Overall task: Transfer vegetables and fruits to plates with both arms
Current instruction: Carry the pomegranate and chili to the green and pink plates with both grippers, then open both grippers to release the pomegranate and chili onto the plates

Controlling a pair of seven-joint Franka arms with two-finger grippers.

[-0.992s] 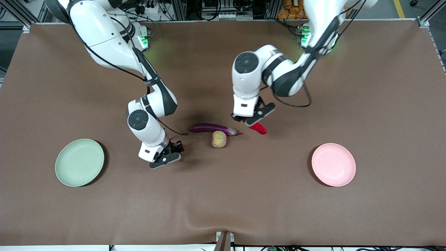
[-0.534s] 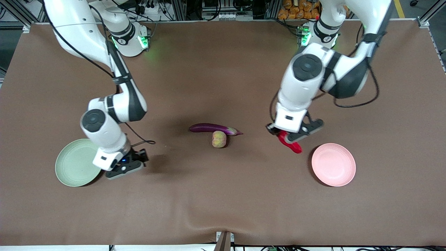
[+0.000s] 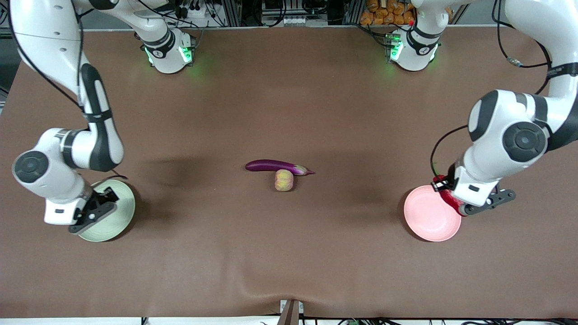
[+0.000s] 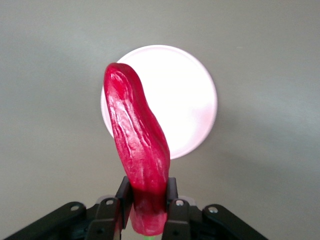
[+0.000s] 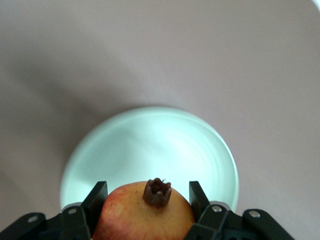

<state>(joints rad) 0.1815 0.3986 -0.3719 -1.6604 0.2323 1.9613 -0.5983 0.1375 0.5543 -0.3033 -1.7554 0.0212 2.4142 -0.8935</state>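
Next, I let go of the red chili pepper with my left gripper on the pink plate's half farther from the purple eggplant (image 3: 440, 210) (image 4: 135, 108).
My left gripper (image 3: 448, 197) is shut on the red chili pepper (image 4: 137, 145) and holds it up over the pink plate (image 3: 426, 217), at the rim toward the left arm's end of the table. In the left wrist view the pepper sticks out over that plate (image 4: 192, 100). My right gripper (image 5: 148, 202) is shut on the round red fruit with a crown (image 5: 145, 217), above the mint green plate (image 5: 150, 145). In the front view the right hand (image 3: 92, 211) hides that fruit over the green plate (image 3: 118, 212). The purple eggplant (image 3: 275, 166) and the pale peach-like fruit (image 3: 284, 180) lie touching at mid-table.
Brown cloth covers the whole table (image 3: 289, 253). Both arm bases (image 3: 167, 49) stand along the edge farthest from the front camera. The plates sit near the table's two ends, with the eggplant and peach midway between them.
Both arms have swung outward from mid-table. The left gripper carried the chili to the pink plate, and the right gripper carried its fruit to the green plate. Eggplant and peach stayed put.
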